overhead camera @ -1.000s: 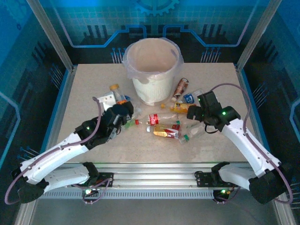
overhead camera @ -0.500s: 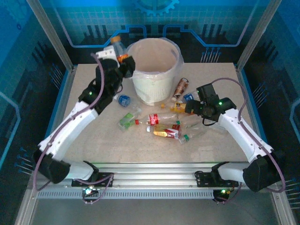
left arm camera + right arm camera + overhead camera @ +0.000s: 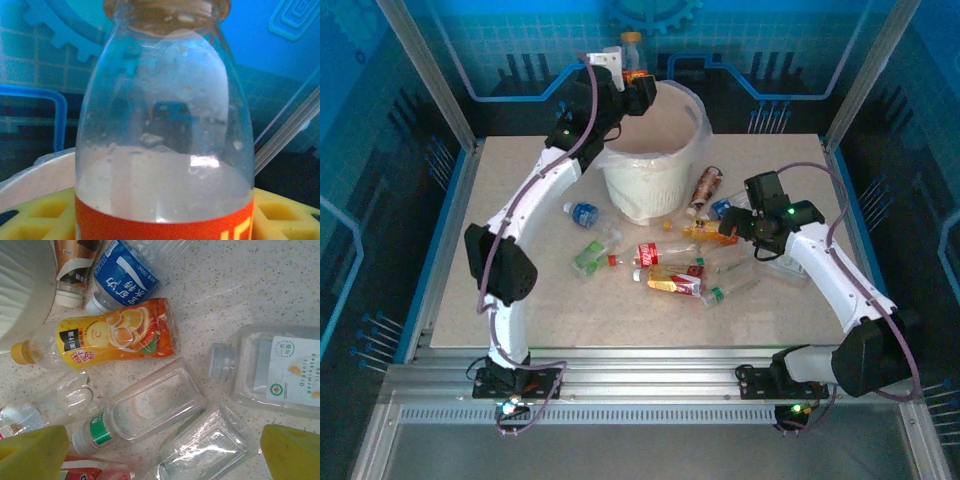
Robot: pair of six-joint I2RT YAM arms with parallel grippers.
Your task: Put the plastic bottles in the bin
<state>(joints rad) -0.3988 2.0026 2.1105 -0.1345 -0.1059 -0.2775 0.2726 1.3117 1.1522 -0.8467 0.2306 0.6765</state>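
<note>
Next, my left gripper lets go of the clear bottle inside the white bin, down [image 3: 646, 147] by its near side.
My left gripper [image 3: 634, 84] is raised over the far left rim of the white bin [image 3: 692, 128] and is shut on a clear bottle [image 3: 632, 52] with an orange label and orange cap, held upright. In the left wrist view that bottle [image 3: 165, 150] sits between the yellow pads [image 3: 30, 217], with the bin rim [image 3: 35, 172] below. My right gripper [image 3: 728, 232] hovers open over loose bottles right of the bin. Below it [image 3: 162, 445] lie a clear green-labelled bottle [image 3: 145, 410], a crushed clear one [image 3: 210, 452] and an orange juice bottle [image 3: 110, 340].
More bottles lie in front of the bin: blue-labelled [image 3: 582, 212], green [image 3: 588, 258], red-labelled [image 3: 655, 252]. A blue-labelled bottle [image 3: 125, 275], a brown one [image 3: 75, 265] and a wide white-labelled one [image 3: 272, 375] lie near my right gripper. Frame posts stand at the table's corners.
My left arm has lifted the orange-labelled bottle from the table left of the bin up over the bin's far rim. My right gripper has shifted only slightly and stays open.
</note>
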